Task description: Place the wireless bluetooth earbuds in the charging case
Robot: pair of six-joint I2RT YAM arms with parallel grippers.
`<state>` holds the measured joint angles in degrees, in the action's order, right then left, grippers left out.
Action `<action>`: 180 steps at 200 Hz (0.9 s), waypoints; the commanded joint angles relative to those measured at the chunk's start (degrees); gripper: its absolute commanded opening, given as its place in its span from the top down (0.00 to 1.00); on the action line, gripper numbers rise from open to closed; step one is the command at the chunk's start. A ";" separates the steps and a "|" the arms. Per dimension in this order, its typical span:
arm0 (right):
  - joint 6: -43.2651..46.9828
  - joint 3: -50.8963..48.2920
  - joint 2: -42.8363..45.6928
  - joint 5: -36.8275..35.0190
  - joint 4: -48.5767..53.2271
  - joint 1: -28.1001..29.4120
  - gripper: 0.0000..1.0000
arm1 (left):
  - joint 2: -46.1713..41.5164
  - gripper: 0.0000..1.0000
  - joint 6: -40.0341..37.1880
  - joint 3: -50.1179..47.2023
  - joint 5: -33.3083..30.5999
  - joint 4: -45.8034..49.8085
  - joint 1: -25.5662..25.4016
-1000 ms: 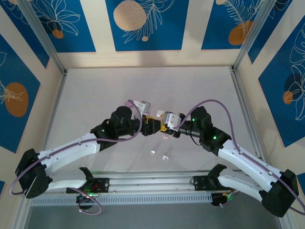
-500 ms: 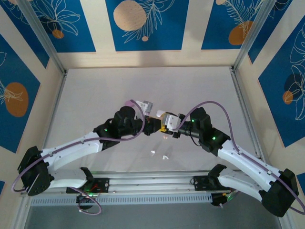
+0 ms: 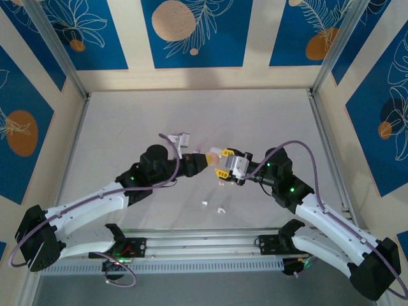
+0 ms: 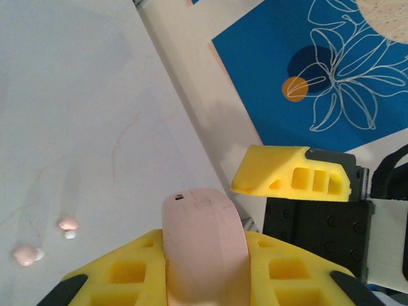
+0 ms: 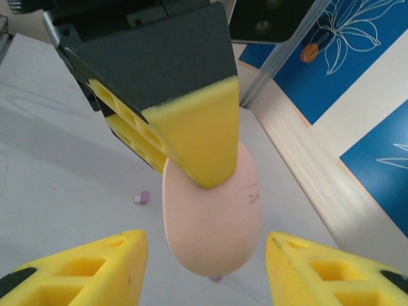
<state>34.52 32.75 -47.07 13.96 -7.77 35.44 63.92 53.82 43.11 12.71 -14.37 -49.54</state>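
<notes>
My right gripper should take the case's loose end (image 5: 215,255), because my left gripper pinches the case's lid shut. Then my left gripper should regrip only the case's body.
A pink oval charging case (image 5: 213,220) hangs above the table, closed, with my left gripper (image 4: 203,245) shut on it from both sides. My right gripper (image 5: 205,245) faces the case's free end, open, its yellow fingers (image 5: 95,268) standing apart from the case on either side. In the top view the two grippers meet at mid-table, left gripper (image 3: 204,162) and right gripper (image 3: 223,168). Two pink earbuds (image 4: 67,224) lie on the table below. A lilac earbud (image 5: 143,197) lies further off, and another lilac one (image 5: 217,278) peeks out under the case. Two white earbuds (image 3: 220,210) lie nearer the arm bases.
The white table (image 3: 127,127) is walled by blue and wood panels with metal posts (image 3: 325,70) at the corners. The rail with the arm bases (image 3: 204,245) runs along the near edge.
My left gripper has shut on the pink case. My right gripper has opened off it and drawn back slightly to the right.
</notes>
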 commanded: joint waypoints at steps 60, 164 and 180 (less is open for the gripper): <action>1.11 3.95 -4.87 3.53 -2.45 -0.54 0.47 | 0.57 0.90 5.93 -1.09 5.07 -9.09 0.50; -1.52 3.37 -2.69 4.94 -0.78 -2.96 0.51 | -0.38 0.90 5.26 -1.36 2.93 -7.16 0.50; -1.98 3.34 -2.60 5.01 -0.61 -3.18 0.54 | -0.38 0.90 5.33 -1.36 2.85 -7.23 0.49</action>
<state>33.67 35.18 -50.68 18.04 -8.62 32.86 64.55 58.65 42.19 16.05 -20.47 -49.23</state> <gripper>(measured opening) 0.469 0.241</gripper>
